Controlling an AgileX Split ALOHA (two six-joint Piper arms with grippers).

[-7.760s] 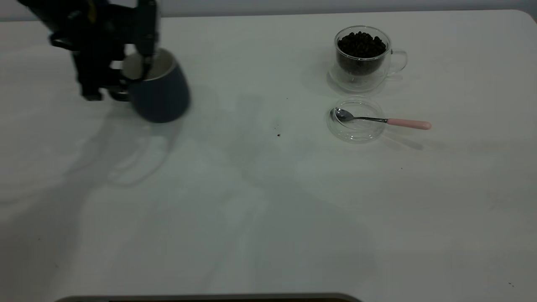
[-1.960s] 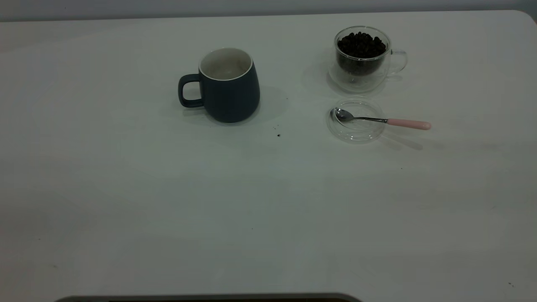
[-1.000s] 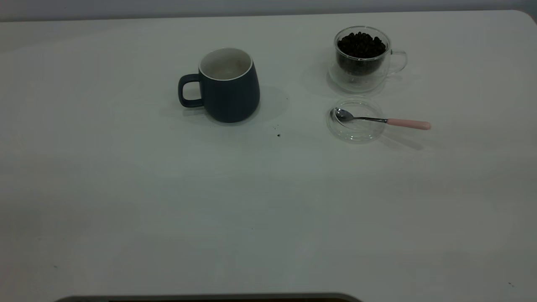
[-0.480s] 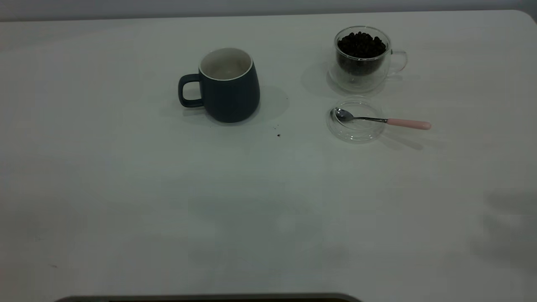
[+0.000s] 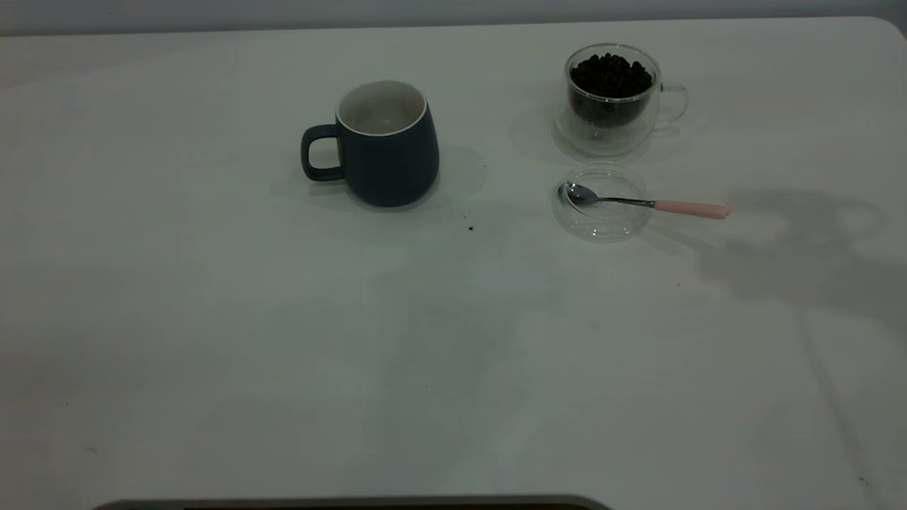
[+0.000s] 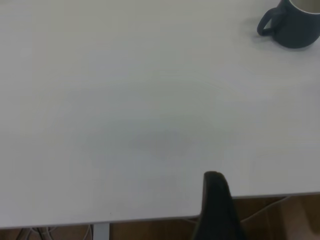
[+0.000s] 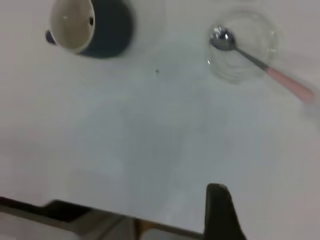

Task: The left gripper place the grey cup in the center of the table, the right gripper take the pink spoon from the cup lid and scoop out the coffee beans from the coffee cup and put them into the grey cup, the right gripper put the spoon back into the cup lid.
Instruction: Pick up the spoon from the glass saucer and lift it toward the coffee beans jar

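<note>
Next, the robot's right gripper should grab the pink spoon by its handle's outer end (image 5: 716,211) (image 7: 303,93), which pokes out beyond the glass saucer.
The grey cup (image 5: 386,152) stands upright and empty near the middle of the table (image 5: 453,340), handle to the left; it also shows in the left wrist view (image 6: 295,25) and the right wrist view (image 7: 92,25). The coffee cup (image 5: 611,106) with coffee beans (image 5: 609,74) stands at the back right. In front of it lies the cup lid (image 5: 601,223) with the pink spoon (image 5: 638,203) across it, handle pointing right. The right wrist view shows the lid (image 7: 235,70) and spoon (image 7: 260,62) from a distance. My left gripper (image 6: 216,200) is at the table's front edge. My right gripper (image 7: 218,210) hangs above the table's front part.
A few dark specks (image 5: 470,228) lie between the grey cup and the lid. A broad arm shadow (image 5: 801,248) falls on the table right of the spoon handle. No arm shows in the exterior view.
My left gripper brought the grey cup from the far left to the middle, let go and left the exterior view. An arm shadow has now moved in beside the spoon handle.
</note>
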